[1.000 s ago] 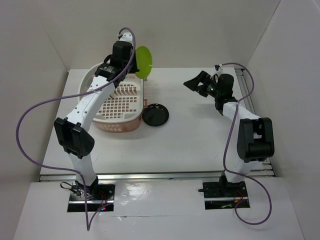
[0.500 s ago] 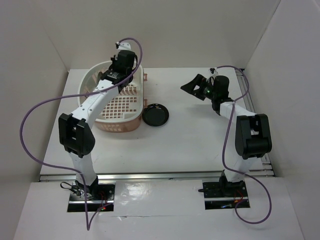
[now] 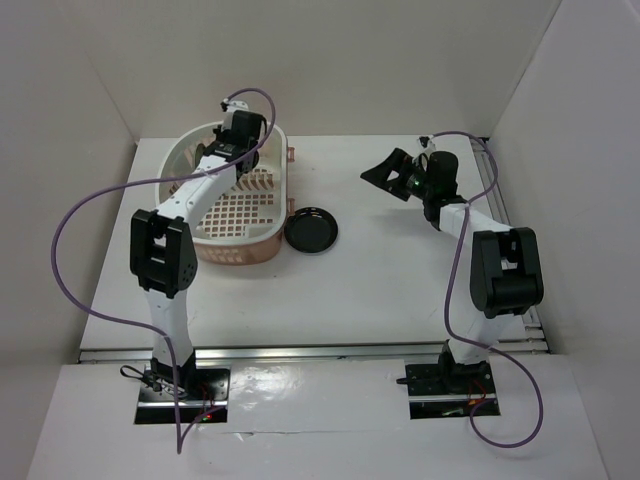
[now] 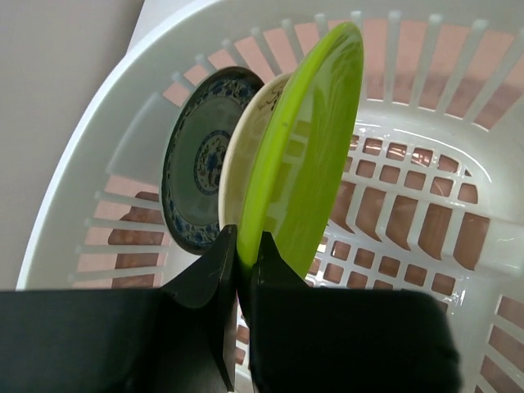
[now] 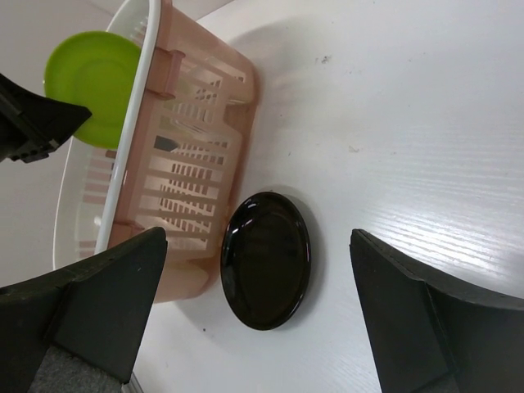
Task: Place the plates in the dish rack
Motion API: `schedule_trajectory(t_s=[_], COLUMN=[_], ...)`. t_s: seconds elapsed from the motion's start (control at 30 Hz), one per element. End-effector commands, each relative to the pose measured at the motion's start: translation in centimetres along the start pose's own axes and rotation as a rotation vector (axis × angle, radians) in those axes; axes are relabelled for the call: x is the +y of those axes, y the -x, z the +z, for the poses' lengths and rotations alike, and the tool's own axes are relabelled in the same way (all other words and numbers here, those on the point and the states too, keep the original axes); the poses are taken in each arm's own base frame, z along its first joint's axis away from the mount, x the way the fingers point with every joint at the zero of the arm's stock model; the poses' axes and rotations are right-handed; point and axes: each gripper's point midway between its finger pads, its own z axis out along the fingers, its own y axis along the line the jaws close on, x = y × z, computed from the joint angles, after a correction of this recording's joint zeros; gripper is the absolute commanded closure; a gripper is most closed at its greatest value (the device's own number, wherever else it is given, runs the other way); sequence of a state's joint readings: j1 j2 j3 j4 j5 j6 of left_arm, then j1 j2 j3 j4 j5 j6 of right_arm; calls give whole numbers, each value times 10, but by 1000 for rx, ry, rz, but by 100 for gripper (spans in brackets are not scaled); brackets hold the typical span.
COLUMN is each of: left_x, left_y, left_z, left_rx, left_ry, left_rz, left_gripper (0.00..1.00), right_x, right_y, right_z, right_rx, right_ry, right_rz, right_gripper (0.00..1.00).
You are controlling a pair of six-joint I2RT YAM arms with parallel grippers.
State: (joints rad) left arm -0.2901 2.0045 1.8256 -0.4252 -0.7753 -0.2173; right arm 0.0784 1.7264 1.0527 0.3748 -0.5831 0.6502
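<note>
The lime green plate, now upright inside the dish rack, will be let go by my left gripper upright against the rack's white ribs, beside the cream plate [image 3: 239, 180] [image 4: 321, 201].
In the left wrist view my left gripper [image 4: 244, 246] is shut on the lower rim of the lime green plate [image 4: 303, 155], held upright inside the pale pink dish rack [image 4: 98, 188]. A cream plate [image 4: 246, 147] and a teal patterned plate [image 4: 201, 164] stand on edge just behind it. From above, the left gripper [image 3: 218, 152] reaches into the far end of the dish rack [image 3: 240, 250] and hides those plates. The glossy black plate [image 3: 311, 230] lies flat on the table by the rack's right side. My right gripper [image 3: 385, 170] hovers open, its jaws framing the black plate [image 5: 266, 270].
White walls close in the table at the back and on both sides. The rack's lattice floor [image 3: 235, 205] shows bare in its near half. Purple cables loop off both arms. In the right wrist view the green plate [image 5: 94, 86] shows above the rack's white rim [image 5: 135, 115].
My left arm has swung the green plate from above the rack's far right corner down into the rack's far end, beside the standing plates. The right arm has shifted only slightly.
</note>
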Motion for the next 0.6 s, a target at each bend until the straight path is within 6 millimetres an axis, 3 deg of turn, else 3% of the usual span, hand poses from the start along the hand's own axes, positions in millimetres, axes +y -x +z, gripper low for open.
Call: schedule_trajectory(t_s=[0.0, 0.2, 0.57], left_x=[-2, -8, -11], left_y=[24, 8, -3], left_z=[-4, 7, 14], left_rx=[-49, -6, 14], left_ry=[-9, -15, -2], left_rz=[-94, -85, -65], left_gripper=[100, 100, 100], right_x=[4, 4, 7], right_y=[1, 1, 2], right_z=[6, 6, 6], right_rx=[-6, -6, -6], right_ry=[30, 30, 42], right_rz=[-15, -15, -21], right_gripper=[0, 0, 0])
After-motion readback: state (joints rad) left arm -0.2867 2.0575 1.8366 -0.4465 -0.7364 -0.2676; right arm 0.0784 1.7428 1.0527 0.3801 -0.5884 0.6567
